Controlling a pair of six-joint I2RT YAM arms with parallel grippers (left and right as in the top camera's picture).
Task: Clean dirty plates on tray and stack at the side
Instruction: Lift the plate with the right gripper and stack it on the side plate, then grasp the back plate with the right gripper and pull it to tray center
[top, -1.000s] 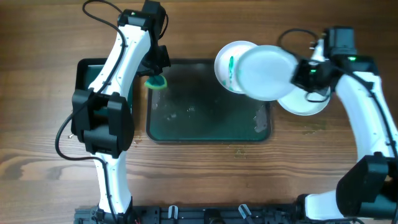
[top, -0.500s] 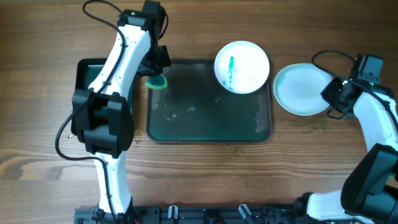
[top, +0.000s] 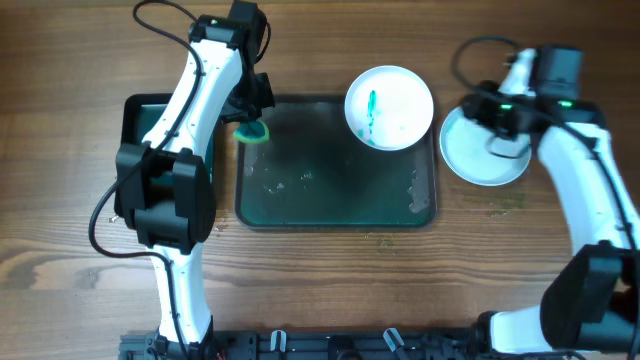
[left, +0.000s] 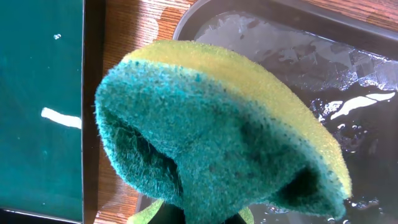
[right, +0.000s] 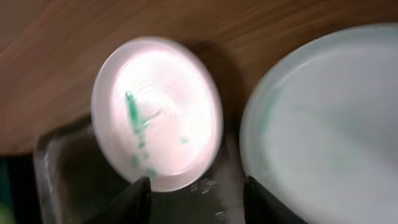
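The dirty plate hangs over the large tray's rim, so the robot's right gripper needs to grip the dirty plate's edge (top: 429, 114) and bring the plate toward the sponge before scrubbing.
One dirty plate (top: 390, 107), white with a teal streak, lies on the far right corner of the large dark tray (top: 330, 205) and overhangs its rim. It also shows in the right wrist view (right: 155, 112). A plain white plate (top: 487, 158) lies on the table to the tray's right and shows in the right wrist view (right: 329, 124). I cannot tell if another plate lies under it. My right gripper (top: 478, 108) (right: 199, 199) is open and empty, between the two plates. My left gripper (top: 250, 122) is shut on the green and yellow sponge (left: 217, 124) over the tray's far left corner.
A smaller dark green tray (top: 148, 120) stands left of the large tray, partly under my left arm, and shows in the left wrist view (left: 37, 93). The large tray's floor (left: 311, 56) is wet. Bare wooden table surrounds both trays.
One second ago my right gripper held a white plate near the dirty one. That plate now lies at the side. The gripper swung right, then back to the gap between plates. The left arm stayed.
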